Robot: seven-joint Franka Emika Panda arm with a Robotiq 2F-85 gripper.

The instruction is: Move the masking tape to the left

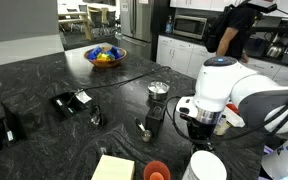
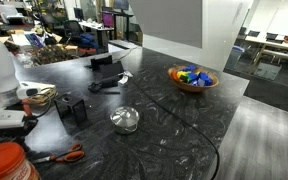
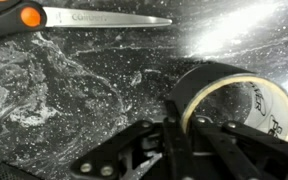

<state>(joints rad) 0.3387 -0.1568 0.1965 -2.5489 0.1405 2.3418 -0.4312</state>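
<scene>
The robot's gripper will release the masking tape on the dark countertop [image 1: 111, 141] just behind the yellow notepad.
The masking tape [image 3: 246, 93] is a roll held in my gripper just above the dark speckled countertop, at the right of the wrist view. My gripper [image 3: 184, 118] is low over the counter, and its two black fingers are closed on the roll's near wall, one inside the ring and one outside. In both exterior views the roll [image 1: 158, 90] [image 2: 124, 120] is mostly hidden. The black gripper [image 1: 195, 146] on the white arm is right against it.
Orange-handled scissors [image 3: 74, 17] [image 2: 59, 155] lie close by. A bowl of colourful items [image 1: 105, 55] [image 2: 192, 77] stands at the far side with a cable running past it. Black boxes [image 1: 69, 101], a yellow notepad [image 1: 112, 167] and an orange cup [image 1: 156, 171] are on the counter.
</scene>
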